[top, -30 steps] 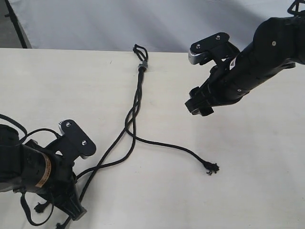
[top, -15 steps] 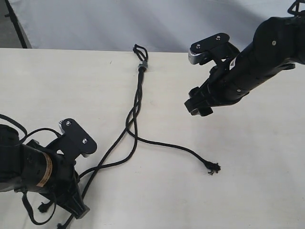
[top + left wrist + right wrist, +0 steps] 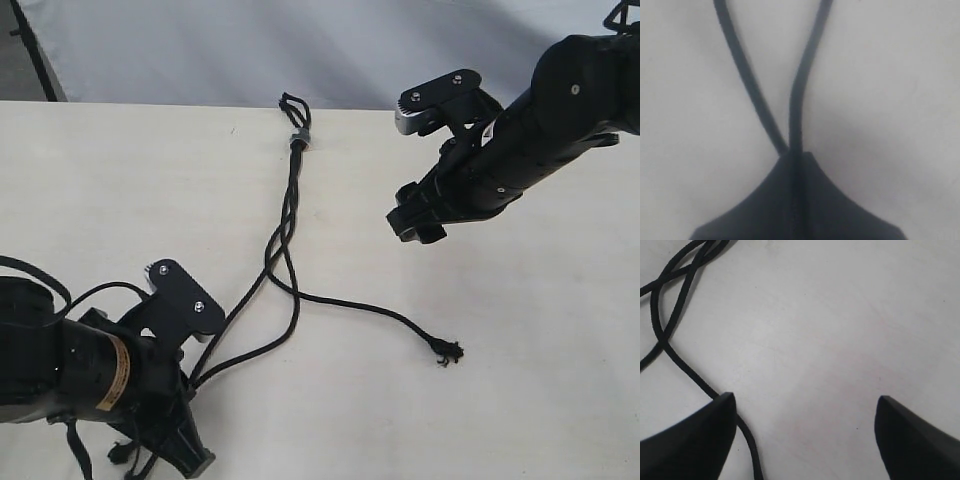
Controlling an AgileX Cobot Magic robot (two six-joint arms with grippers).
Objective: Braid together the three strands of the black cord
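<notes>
My left gripper will release its black strand on the bare pale table (image 3: 112, 368), so that this strand's end lies apart from the second strand.
The black cord lies on the table, with its loop (image 3: 291, 102) and grey band (image 3: 298, 139) at the far edge. Below the band the three strands (image 3: 286, 215) twist loosely together. One strand (image 3: 360, 304) runs right to a frayed knot (image 3: 446, 351). The other two (image 3: 240, 330) run down-left to my left gripper (image 3: 195, 376). In the left wrist view that gripper (image 3: 797, 160) is shut on one strand (image 3: 801, 95), and the second strand (image 3: 745, 85) passes beside its tip. My right gripper (image 3: 402, 172) hovers open above the table, right of the cord, holding nothing (image 3: 805, 407).
The pale table (image 3: 520, 330) ends at a far edge against a grey backdrop (image 3: 200, 50). In the right wrist view a strand (image 3: 671, 351) runs close past one finger (image 3: 690, 440). My left arm's glossy cables (image 3: 70, 445) hang near the front left corner.
My left gripper has moved right and toward the front edge, dragging its strand along; the two left strands now bow further right. The right gripper has not moved.
</notes>
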